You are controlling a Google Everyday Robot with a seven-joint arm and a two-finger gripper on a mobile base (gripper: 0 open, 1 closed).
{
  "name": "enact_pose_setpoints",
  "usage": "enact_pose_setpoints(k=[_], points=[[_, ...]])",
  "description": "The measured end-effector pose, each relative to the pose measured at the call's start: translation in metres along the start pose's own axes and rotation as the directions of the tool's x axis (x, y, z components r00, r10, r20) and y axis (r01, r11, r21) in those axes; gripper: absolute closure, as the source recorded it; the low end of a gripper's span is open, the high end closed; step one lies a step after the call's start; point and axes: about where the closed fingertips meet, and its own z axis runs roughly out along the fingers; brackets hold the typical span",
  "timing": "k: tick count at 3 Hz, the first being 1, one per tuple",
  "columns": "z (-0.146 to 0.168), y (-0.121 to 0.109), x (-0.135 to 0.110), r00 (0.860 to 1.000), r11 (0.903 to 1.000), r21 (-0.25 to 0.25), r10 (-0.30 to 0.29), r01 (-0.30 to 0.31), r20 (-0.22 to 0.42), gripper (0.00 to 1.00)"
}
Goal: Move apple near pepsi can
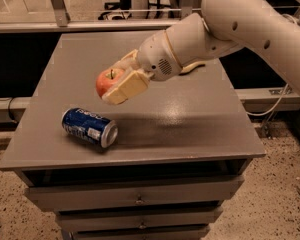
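Next, I set the apple on the grey table (131,124) beside the pepsi can's silver end with my gripper. The apple is now held just above and behind the can.
A blue pepsi can (89,127) lies on its side near the front left of the grey table (190,129), its silver end facing front right. My gripper (116,83) is shut on the red-orange apple (108,81), stem up, and holds it in the air just above and behind the can. The cream fingers (126,87) clamp the apple from front and back. The white arm reaches in from the upper right.
The pale yellow sponge (190,68) at the back right of the table is mostly hidden behind my arm. Drawers (135,199) sit under the tabletop. A metal rail and chair bases stand beyond the far edge. Speckled floor surrounds the table.
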Motion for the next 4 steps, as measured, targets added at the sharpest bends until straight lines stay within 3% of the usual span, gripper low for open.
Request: enact_pose_setpoints(k=[2, 4], points=[[-0.013, 0.032, 0.027, 0.997, 0.9908, -0.124, -0.048, 0.054, 0.054, 1.0], [-0.016, 0.034, 0.051, 0.991, 0.9787, -0.173, -0.095, 0.11, 0.093, 1.0]])
